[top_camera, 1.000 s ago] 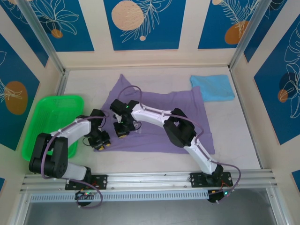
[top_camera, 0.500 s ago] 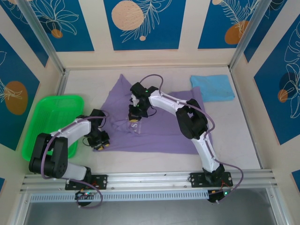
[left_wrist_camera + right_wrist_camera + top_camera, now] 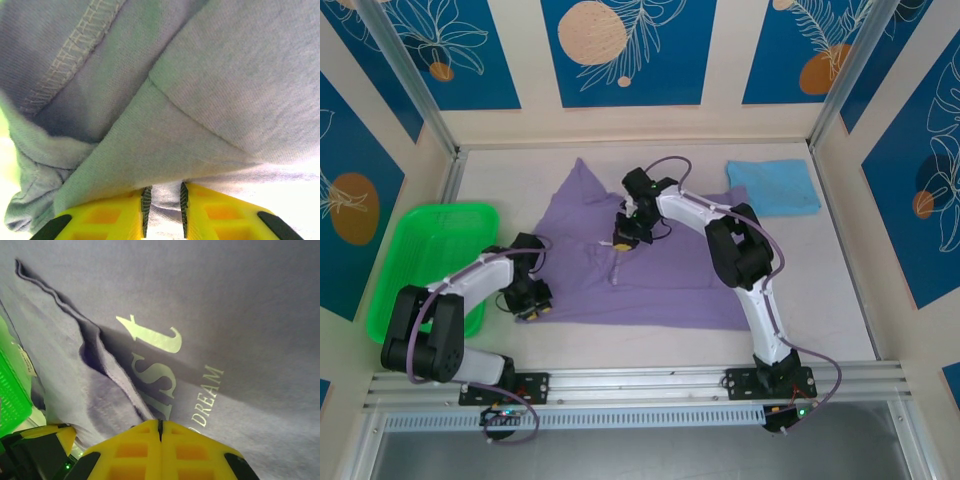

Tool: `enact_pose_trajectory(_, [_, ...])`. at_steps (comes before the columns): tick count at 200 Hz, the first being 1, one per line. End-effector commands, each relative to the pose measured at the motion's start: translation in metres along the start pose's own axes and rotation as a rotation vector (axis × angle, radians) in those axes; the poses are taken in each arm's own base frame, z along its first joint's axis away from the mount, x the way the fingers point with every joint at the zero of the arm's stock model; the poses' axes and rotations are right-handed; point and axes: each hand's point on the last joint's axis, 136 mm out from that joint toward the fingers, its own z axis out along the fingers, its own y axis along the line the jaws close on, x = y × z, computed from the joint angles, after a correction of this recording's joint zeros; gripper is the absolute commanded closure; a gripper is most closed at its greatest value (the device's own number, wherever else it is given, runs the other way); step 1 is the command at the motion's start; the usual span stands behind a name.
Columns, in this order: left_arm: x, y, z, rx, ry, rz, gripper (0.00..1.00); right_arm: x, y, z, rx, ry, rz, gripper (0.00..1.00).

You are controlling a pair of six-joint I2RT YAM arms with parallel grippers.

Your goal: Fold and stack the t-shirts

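A raised fold of the purple t-shirt lies over the white lettering, so next my left gripper leaves the t-shirt's near edge and grabs its peaked far corner (image 3: pixel 580 172).
The lavender-purple t-shirt (image 3: pixel 670 285) lies spread in the middle of the table, with white lettering (image 3: pixel 155 340) facing up. My left gripper (image 3: pixel 532 303) sits at the shirt's lower left edge, its yellow fingers (image 3: pixel 125 210) slightly apart over the purple cloth (image 3: pixel 225 75). My right gripper (image 3: pixel 622 240) reaches across to the shirt's upper middle. Its jaws are pressed together (image 3: pixel 160 421) where a raised fold of the purple cloth (image 3: pixel 115 385) ends. The light blue t-shirt (image 3: pixel 775 187) rests folded at the back right.
A bright green tray (image 3: pixel 425 225) stands at the left edge, close to my left arm. Walls enclose the table at the back and on both sides. Bare tabletop (image 3: pixel 820 290) shows to the right of the purple shirt.
My right gripper has travelled up and to the right across the purple shirt, drawing a fold with it; the shirt's lower right edge has pulled in. The left gripper has stayed put.
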Motion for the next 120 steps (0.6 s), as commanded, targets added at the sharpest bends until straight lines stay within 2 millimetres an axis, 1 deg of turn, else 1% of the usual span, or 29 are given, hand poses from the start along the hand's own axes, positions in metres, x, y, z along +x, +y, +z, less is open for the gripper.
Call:
enact_pose_trajectory(1, [0.004, 0.028, 0.004, -0.116, -0.009, -0.012, 0.75, -0.004, -0.003, -0.019, 0.002, -0.014, 0.038, 0.95])
enact_pose_trajectory(13, [0.004, 0.030, 0.002, -0.123, -0.013, -0.017, 0.75, -0.007, -0.011, -0.023, 0.007, -0.024, 0.060, 0.94])
enact_pose_trajectory(24, [0.005, 0.030, 0.001, -0.121, -0.020, -0.019, 0.75, -0.010, -0.021, -0.029, 0.033, -0.041, 0.090, 0.84])
enact_pose_trajectory(39, [0.005, 0.029, -0.002, -0.111, -0.026, -0.024, 0.74, -0.012, -0.032, -0.041, 0.044, -0.061, 0.138, 0.79])
enact_pose_trajectory(41, [0.005, 0.029, -0.003, -0.109, -0.025, -0.024, 0.74, -0.013, -0.033, -0.043, 0.042, -0.065, 0.145, 0.77])
enact_pose_trajectory(49, [0.004, 0.024, -0.006, -0.088, -0.025, -0.023, 0.74, -0.013, -0.036, -0.051, 0.030, -0.078, 0.172, 0.65])
enact_pose_trajectory(59, [0.001, 0.017, -0.014, -0.060, -0.037, -0.020, 0.70, -0.013, -0.035, -0.065, 0.002, -0.101, 0.188, 0.54])
enact_pose_trajectory(64, [-0.001, 0.013, -0.020, -0.045, -0.048, -0.018, 0.67, -0.012, -0.033, -0.072, -0.012, -0.118, 0.184, 0.51])
enact_pose_trajectory(71, [-0.006, 0.008, -0.030, -0.024, -0.072, -0.010, 0.63, -0.008, -0.032, -0.082, -0.019, -0.139, 0.178, 0.49])
enact_pose_trajectory(79, [-0.012, 0.000, -0.042, 0.000, -0.102, 0.002, 0.59, 0.000, -0.032, -0.090, -0.023, -0.162, 0.171, 0.50])
enact_pose_trajectory(86, [-0.017, -0.007, -0.053, 0.019, -0.128, 0.017, 0.58, 0.008, -0.024, -0.102, -0.052, -0.191, 0.147, 0.50])
enact_pose_trajectory(91, [-0.021, -0.013, -0.061, 0.035, -0.145, 0.028, 0.58, 0.017, -0.022, -0.105, -0.067, -0.198, 0.135, 0.50])
enact_pose_trajectory(102, [-0.028, -0.027, -0.076, 0.067, -0.178, 0.060, 0.57, 0.039, -0.025, -0.110, -0.088, -0.197, 0.129, 0.50])
enact_pose_trajectory(105, [-0.030, -0.032, -0.081, 0.076, -0.185, 0.070, 0.58, 0.046, -0.029, -0.108, -0.088, -0.188, 0.134, 0.51])
enact_pose_trajectory(120, [-0.033, -0.057, -0.089, 0.130, -0.181, 0.135, 0.60, 0.081, -0.042, -0.104, -0.115, -0.140, 0.157, 0.54])
